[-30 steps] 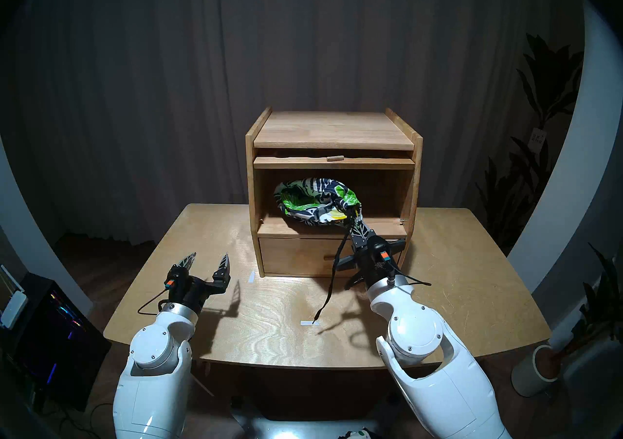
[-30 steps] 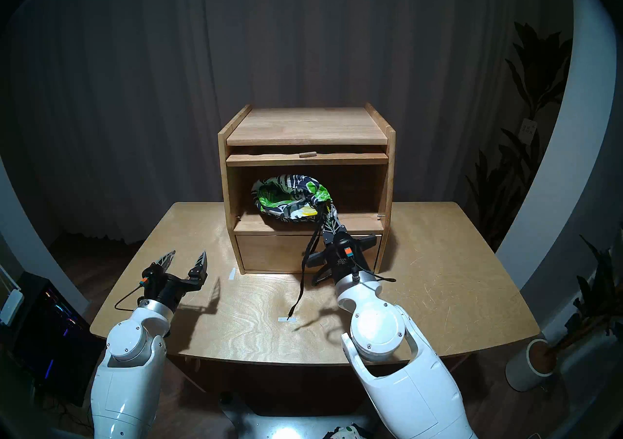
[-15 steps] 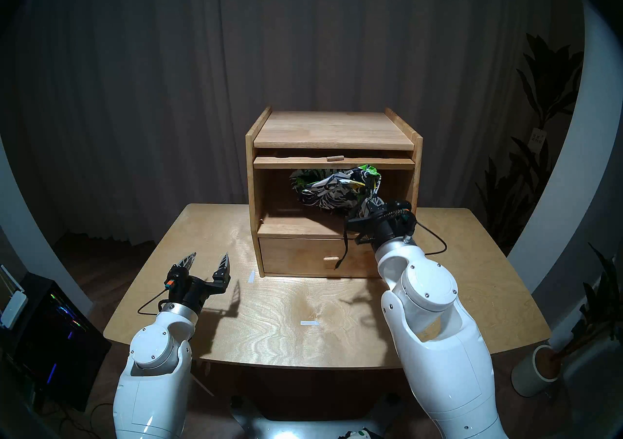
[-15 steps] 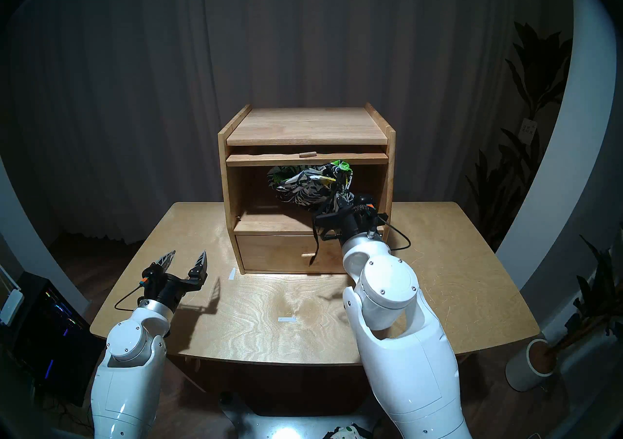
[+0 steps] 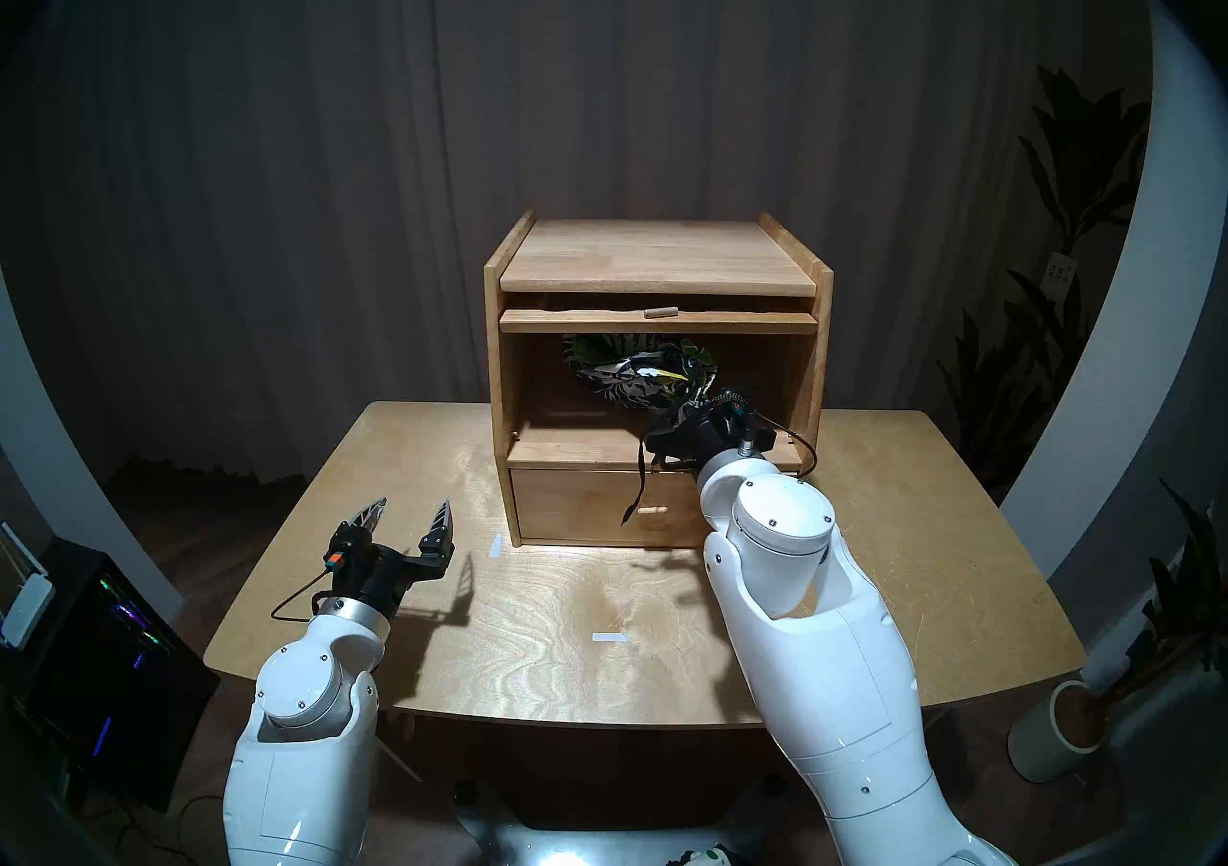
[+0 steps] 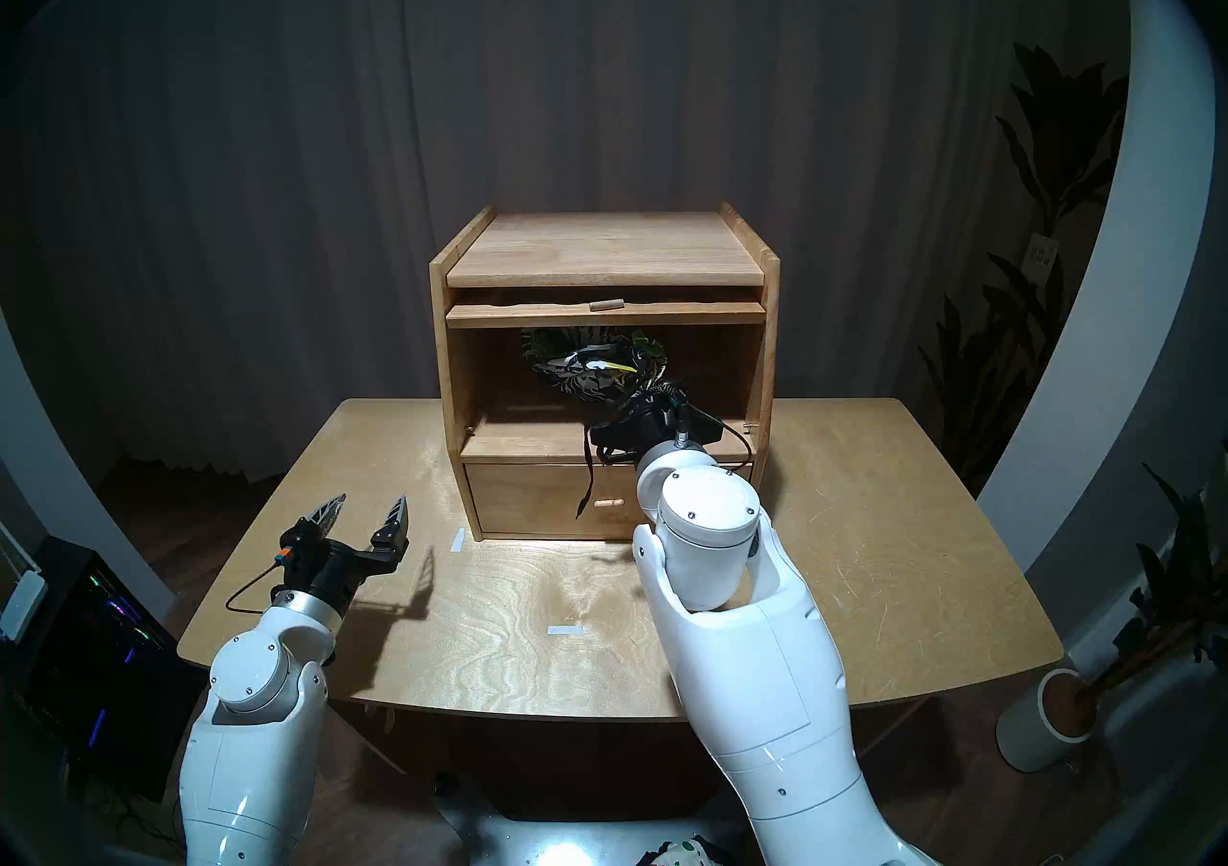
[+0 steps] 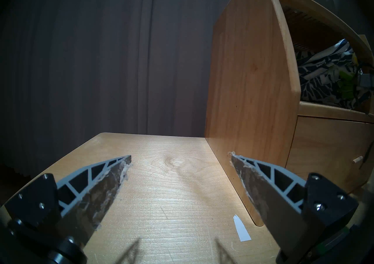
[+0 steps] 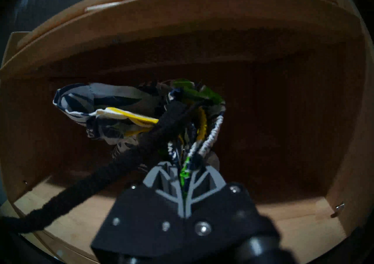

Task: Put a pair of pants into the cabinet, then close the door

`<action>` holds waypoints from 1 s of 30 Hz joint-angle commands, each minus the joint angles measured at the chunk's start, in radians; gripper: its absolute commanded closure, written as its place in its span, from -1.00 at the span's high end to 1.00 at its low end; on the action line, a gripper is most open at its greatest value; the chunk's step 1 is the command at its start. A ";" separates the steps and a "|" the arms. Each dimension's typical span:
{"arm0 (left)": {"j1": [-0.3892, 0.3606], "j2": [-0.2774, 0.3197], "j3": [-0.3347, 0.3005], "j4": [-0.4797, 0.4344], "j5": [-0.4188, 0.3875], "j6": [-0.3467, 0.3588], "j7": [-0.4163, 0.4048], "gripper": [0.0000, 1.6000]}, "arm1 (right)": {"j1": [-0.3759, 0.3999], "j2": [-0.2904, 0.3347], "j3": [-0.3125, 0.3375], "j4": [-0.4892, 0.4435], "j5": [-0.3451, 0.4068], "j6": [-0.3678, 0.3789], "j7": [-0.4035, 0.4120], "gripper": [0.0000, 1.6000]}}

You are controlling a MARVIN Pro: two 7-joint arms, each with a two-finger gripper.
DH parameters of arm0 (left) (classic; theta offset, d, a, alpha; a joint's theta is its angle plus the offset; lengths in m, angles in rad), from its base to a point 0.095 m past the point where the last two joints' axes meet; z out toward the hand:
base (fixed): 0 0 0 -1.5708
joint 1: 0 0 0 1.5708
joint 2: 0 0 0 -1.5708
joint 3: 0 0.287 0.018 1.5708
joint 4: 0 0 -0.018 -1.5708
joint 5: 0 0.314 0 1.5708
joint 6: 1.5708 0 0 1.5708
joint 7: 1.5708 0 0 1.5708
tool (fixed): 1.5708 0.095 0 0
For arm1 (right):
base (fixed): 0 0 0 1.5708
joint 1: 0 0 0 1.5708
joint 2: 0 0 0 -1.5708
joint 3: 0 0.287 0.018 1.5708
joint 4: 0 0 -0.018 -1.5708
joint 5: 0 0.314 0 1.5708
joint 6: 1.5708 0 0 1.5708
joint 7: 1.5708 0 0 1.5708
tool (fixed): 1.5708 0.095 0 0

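My right gripper has the pair of pants, now held up close under the door. It will let go of them deep in the middle of the cabinet's upper compartment [image 5: 642, 371] [image 8: 166, 136].
The pair of pants [image 5: 638, 373] [image 6: 585, 373] [image 8: 113, 103], a bunched navy, white and green cloth, is held up inside the upper compartment of the light-wood cabinet [image 5: 658, 253] [image 7: 247, 95], close under the door. My right gripper [image 5: 694, 403] [image 6: 641, 396] [image 8: 182, 166] reaches into the opening and is shut on the pants' waistband. The black drawstring [image 5: 634, 486] hangs down in front of the drawer [image 5: 571, 506]. The door [image 5: 658, 321] lies flat, slid in under the cabinet top, with its peg handle showing. My left gripper [image 5: 410, 509] [image 7: 180, 157] hovers open and empty over the table, left of the cabinet.
The cabinet stands at the back of a wooden table [image 5: 565, 612] bearing two white tape marks [image 5: 610, 637]. A potted plant [image 5: 1063, 732] stands on the floor at the right, and a dark computer case [image 5: 100, 632] at the left. Curtains hang behind.
My right gripper has carried the pants from the compartment's front lip up and deeper inside. The drawstring end has lifted off the table. The left arm has not moved.
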State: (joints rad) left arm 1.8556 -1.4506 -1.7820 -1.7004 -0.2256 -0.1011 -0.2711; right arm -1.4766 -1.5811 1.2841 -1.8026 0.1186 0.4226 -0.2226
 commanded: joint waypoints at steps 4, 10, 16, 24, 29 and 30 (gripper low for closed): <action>-0.013 0.000 -0.002 -0.023 0.000 -0.008 0.001 1.00 | 0.156 -0.065 0.012 0.065 -0.017 -0.026 -0.025 -1.00; -0.013 -0.001 -0.003 -0.023 0.001 -0.008 0.000 1.00 | 0.213 -0.060 0.007 0.147 -0.052 -0.059 -0.035 -1.00; -0.013 -0.003 -0.004 -0.024 0.003 -0.008 0.000 1.00 | 0.233 -0.067 -0.002 0.246 -0.079 -0.128 -0.055 -1.00; -0.013 -0.005 -0.005 -0.025 0.004 -0.007 -0.001 1.00 | 0.229 -0.039 -0.036 0.267 -0.116 -0.191 -0.055 -1.00; -0.013 -0.006 -0.006 -0.025 0.005 -0.007 -0.002 1.00 | 0.228 -0.007 -0.048 0.240 -0.136 -0.179 -0.042 -1.00; -0.013 -0.006 -0.006 -0.025 0.005 -0.007 -0.002 1.00 | 0.228 0.001 -0.049 0.233 -0.135 -0.168 -0.034 -1.00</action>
State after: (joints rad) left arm 1.8549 -1.4571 -1.7868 -1.7012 -0.2203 -0.1011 -0.2744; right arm -1.2769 -1.6174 1.2462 -1.5213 0.0080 0.2617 -0.2811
